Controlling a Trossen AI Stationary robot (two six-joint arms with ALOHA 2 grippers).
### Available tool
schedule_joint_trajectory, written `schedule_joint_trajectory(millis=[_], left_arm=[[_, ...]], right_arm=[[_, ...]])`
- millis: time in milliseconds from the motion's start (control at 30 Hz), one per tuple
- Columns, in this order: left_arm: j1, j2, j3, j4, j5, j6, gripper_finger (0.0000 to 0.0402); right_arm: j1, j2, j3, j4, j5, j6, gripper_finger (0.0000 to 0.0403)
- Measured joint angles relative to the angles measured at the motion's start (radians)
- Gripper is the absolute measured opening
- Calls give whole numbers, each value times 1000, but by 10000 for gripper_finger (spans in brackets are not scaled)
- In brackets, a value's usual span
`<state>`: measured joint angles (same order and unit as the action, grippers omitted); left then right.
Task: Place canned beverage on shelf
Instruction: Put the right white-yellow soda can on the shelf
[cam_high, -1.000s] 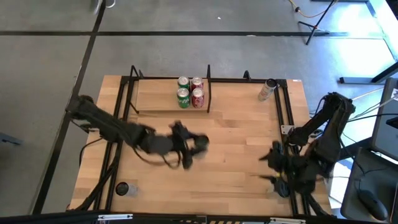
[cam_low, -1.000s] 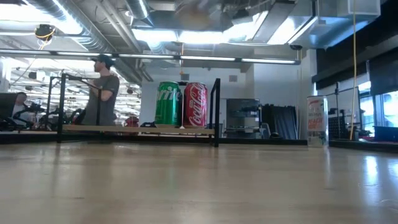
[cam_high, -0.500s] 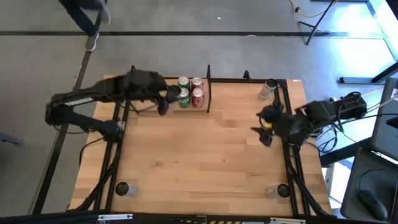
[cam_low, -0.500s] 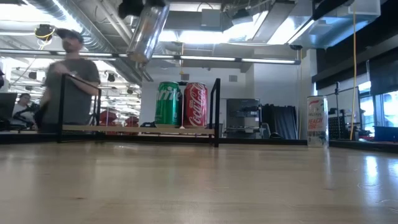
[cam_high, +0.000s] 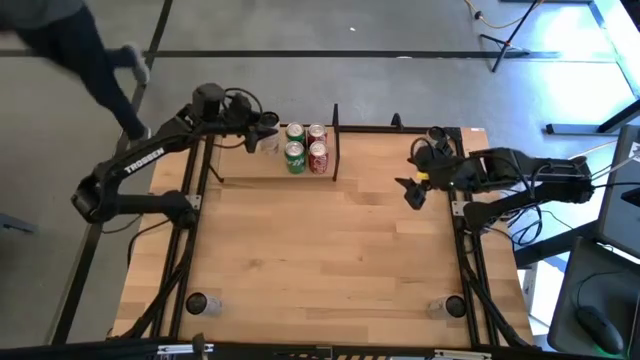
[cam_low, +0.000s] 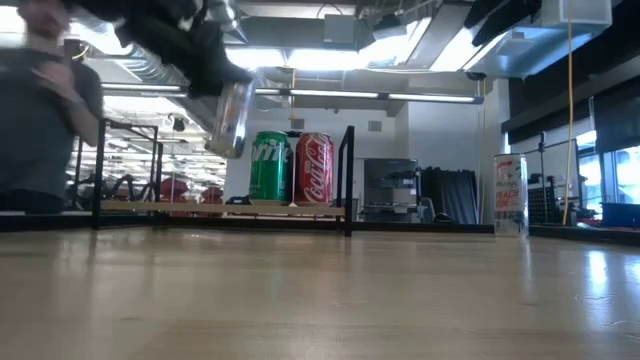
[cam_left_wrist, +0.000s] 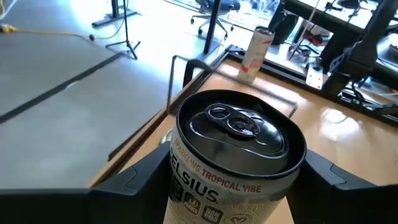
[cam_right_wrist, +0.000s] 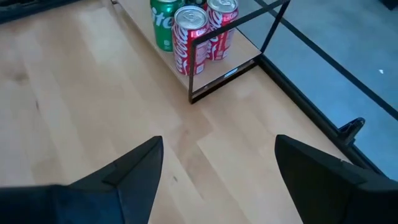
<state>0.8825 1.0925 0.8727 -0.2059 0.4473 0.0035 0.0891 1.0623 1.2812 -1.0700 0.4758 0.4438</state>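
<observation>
My left gripper has the silver Celsius can. It will let go of it on the shelf (cam_high: 275, 152), close beside the back green can.
A silver Celsius can (cam_left_wrist: 236, 155) hangs tilted in my left gripper (cam_high: 262, 135), which is shut on it above the left part of the shelf (cam_high: 245, 165). In the low view the can (cam_low: 232, 118) hangs well above the shelf board (cam_low: 180, 207). Two green and two red cans (cam_high: 306, 146) stand on their bases at the shelf's right end. My right gripper (cam_high: 412, 190) hovers open over the table's right side, with nothing between its fingers (cam_right_wrist: 140, 165). My left gripper pinches the can between its two fingers (cam_left_wrist: 134, 180), one on each side of the can's wall (cam_left_wrist: 186, 186) below the top rim. It comes from the table's left, slanting a little down. The can is lifted clear of the shelf, its top leaning away from the wrist.
A white can (cam_high: 430, 143) stands at the table's far right, also seen as the white can (cam_low: 510, 195) in the low view. The shelf's black upright rod (cam_low: 348, 180) stands right of the red cans. A person (cam_high: 70, 45) walks past beyond the far left corner.
My left gripper has carried the can from the table's middle toward the far edge and left, over the shelf, then lowered it somewhat. My right gripper has gone from the near right corner toward the far edge and stays open. The person has walked left.
</observation>
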Motion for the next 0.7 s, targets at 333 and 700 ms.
schedule_joint_trajectory(millis=[333, 700], left_arm=[[114, 39, -213, 344, 169, -42, 224], [168, 191, -252, 463, 243, 30, 224]], right_arm=[[-57, 3, 0, 38, -49, -27, 298], [-58, 3, 0, 74, -51, -25, 298]])
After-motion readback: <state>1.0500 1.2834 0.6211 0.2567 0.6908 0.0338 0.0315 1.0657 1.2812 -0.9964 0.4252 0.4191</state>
